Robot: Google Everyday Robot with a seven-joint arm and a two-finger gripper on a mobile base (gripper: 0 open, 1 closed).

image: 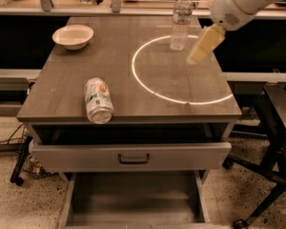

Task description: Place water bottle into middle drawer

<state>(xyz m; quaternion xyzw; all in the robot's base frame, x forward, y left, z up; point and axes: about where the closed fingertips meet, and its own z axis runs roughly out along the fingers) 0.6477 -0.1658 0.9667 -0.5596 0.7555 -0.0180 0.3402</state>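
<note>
My gripper needs to next go to the middle of the water bottle [181, 17], between its white cap and its bottom. It should close there.
The water bottle [180, 20] stands upright at the far right of the table top, clear with a white cap, on the rim of a lit white ring. My gripper [199, 51] hangs just right of and a little nearer than the bottle, low over the table, apart from it and holding nothing. The middle drawer [133, 202] is pulled out at the bottom of the view, a shallow grey tray with a bare floor. Above it sits a drawer with a grey front and dark handle [133, 159], slightly pulled out.
A green-white drink can [98, 100] lies on its side near the table's front left edge. A white bowl [73, 35] stands at the back left. A dark office chair [276, 128] is at the right. A counter with clutter runs behind the table.
</note>
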